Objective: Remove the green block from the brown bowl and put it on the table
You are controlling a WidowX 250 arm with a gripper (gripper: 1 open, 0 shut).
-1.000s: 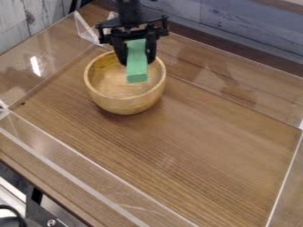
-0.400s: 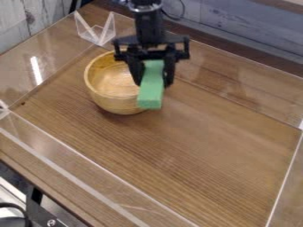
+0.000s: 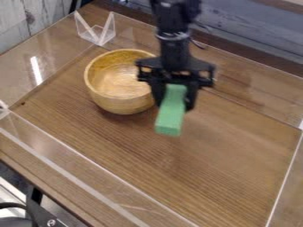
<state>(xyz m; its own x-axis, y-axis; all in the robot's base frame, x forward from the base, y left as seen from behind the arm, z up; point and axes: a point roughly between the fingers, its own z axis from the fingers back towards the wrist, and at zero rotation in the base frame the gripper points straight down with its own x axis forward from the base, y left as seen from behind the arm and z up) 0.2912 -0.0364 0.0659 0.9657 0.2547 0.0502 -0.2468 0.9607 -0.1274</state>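
Observation:
Next, I release the green block on the bare wood-grain table (image 3: 160,147), slightly in front of the brown bowl.
The green block (image 3: 173,112) is held roughly level, pointing toward the front, gripped at its back end by my gripper (image 3: 176,88), whose black fingers are shut on it. It is over the table (image 3: 225,151), just right of the brown bowl (image 3: 120,82), and its lower end is still well above the wood. The bowl stands at the left centre and nothing shows inside it. My black arm comes down from the top of the frame.
Clear acrylic walls (image 3: 35,62) ring the tabletop, with a clear corner piece (image 3: 95,28) at the back left. Bare wood-grain surface spreads to the right of and in front of the block.
The gripper has carried the green block rightward and down, from above the bowl's inside to beside its right rim, still well above the table. The wrist has rolled a little.

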